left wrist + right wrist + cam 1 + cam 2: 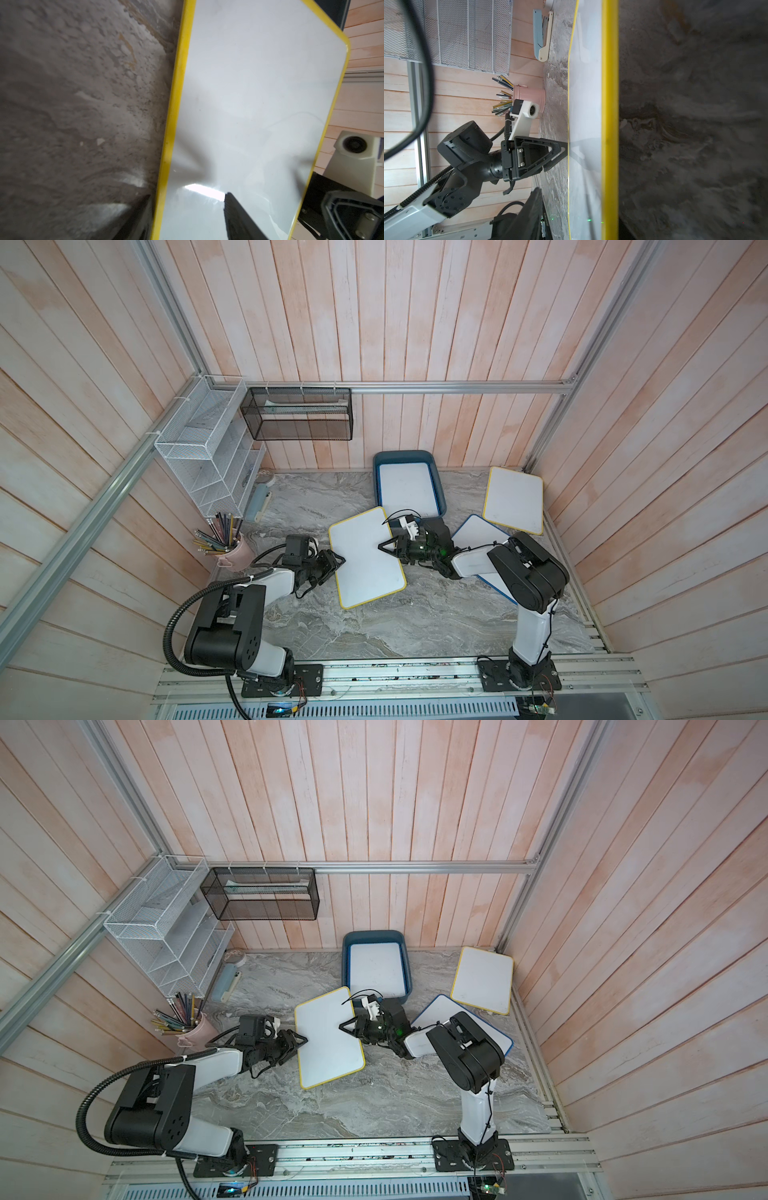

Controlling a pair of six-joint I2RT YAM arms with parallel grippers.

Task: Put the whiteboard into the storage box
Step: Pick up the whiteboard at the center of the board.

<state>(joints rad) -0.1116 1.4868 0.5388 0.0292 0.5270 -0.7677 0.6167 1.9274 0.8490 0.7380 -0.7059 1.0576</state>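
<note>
The robot's left gripper needs to take the yellow-rimmed whiteboard between the two grippers by closing on the middle of its long edge (pixel 335 561) (pixel 157 226) facing the pink pencil cup.
A yellow-rimmed whiteboard (pixel 368 558) (pixel 328 1038) sits a little above the table's middle, between both grippers. My left gripper (pixel 341 561) (pixel 188 195) straddles its left long edge, jaws apart, one finger (pixel 239 218) over the white face and the other under the rim. My right gripper (pixel 380 547) straddles the opposite edge; its upper finger (pixel 533 207) stands clear of the face and the lower one is hidden beneath. Behind them the teal-blue storage box (pixel 415 456) (pixel 374 936) holds a blue-rimmed whiteboard (pixel 409 489).
Another yellow-rimmed whiteboard (pixel 515 499) lies at the back right. A blue-rimmed one (pixel 478 531) lies partly under my right arm. At the left stand a pink pencil cup (pixel 235 551), a stapler (pixel 257 502), a white wire rack (pixel 208 448) and a black mesh basket (pixel 297 414).
</note>
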